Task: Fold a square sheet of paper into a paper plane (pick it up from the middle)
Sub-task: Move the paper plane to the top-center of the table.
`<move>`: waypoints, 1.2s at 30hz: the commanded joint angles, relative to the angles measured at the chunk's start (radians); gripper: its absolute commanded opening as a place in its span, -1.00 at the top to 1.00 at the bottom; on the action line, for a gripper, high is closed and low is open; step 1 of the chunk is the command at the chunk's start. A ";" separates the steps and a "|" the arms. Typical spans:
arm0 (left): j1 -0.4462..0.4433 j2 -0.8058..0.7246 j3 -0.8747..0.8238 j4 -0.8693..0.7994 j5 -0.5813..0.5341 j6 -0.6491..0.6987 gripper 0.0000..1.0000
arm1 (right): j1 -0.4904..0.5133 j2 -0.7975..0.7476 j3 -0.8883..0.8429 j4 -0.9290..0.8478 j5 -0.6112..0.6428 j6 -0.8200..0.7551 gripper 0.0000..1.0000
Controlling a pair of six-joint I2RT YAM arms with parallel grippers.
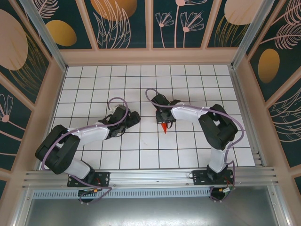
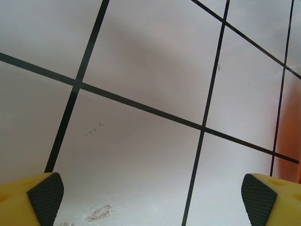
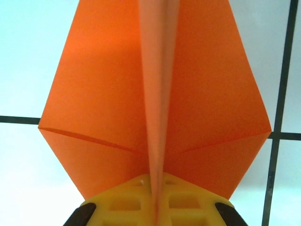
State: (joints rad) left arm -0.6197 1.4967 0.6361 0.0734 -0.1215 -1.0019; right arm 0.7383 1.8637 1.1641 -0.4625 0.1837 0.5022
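Note:
Next, my right gripper releases the paper plane on the white tiles, slightly closer to the patterned back wall (image 1: 163,102).
The paper plane (image 3: 99,94) is the orange-red sheet folded into a pointed shape, with two creased wings spread either side of a central ridge. My right gripper (image 3: 157,200) is shut on that ridge, its yellow fingers pressed together around the fold. From above, the plane's orange tip (image 1: 164,127) pokes out below the right gripper (image 1: 164,120) near the middle of the tiled floor. My left gripper (image 1: 135,117) hovers low to the left of it, apart from the paper. In the left wrist view the left gripper (image 2: 153,202) is wide open over bare tiles, and an orange blur of the plane (image 2: 290,132) shows at the right edge.
The floor is white tiles with black grout lines (image 1: 141,80), enclosed by wooden-framed patterned walls (image 1: 51,94). A scuffed patch (image 2: 96,213) marks the tile under the left gripper. The metal rail (image 1: 150,176) with both arm bases runs along the near edge.

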 commanded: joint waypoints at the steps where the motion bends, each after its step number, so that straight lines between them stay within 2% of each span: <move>1: 0.004 0.014 0.019 -0.020 -0.017 0.016 -0.97 | 0.001 0.041 0.032 -0.037 0.007 -0.016 0.79; 7: 0.003 0.017 0.017 -0.015 -0.013 0.013 -0.97 | 0.001 0.075 0.033 -0.036 -0.002 0.017 0.71; 18: 0.004 0.010 0.014 -0.030 -0.030 0.013 -0.97 | -0.004 0.093 -0.122 0.110 -0.039 0.113 0.91; 22: 0.005 -0.015 0.023 -0.063 -0.073 0.024 -0.98 | -0.020 0.029 -0.061 0.113 0.036 0.081 0.93; 25: 0.006 -0.039 0.035 -0.093 -0.115 0.036 -0.97 | -0.074 0.004 -0.015 0.170 0.039 0.036 0.93; 29: 0.014 -0.064 0.049 -0.125 -0.140 0.049 -0.98 | -0.141 0.059 0.061 0.219 0.005 -0.037 0.92; 36: 0.017 -0.078 0.053 -0.139 -0.147 0.050 -0.97 | -0.186 0.179 0.196 0.186 -0.023 -0.122 0.87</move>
State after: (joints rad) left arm -0.6075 1.4334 0.6704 -0.0277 -0.2440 -0.9695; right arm 0.5552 2.0109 1.3212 -0.2668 0.1822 0.4324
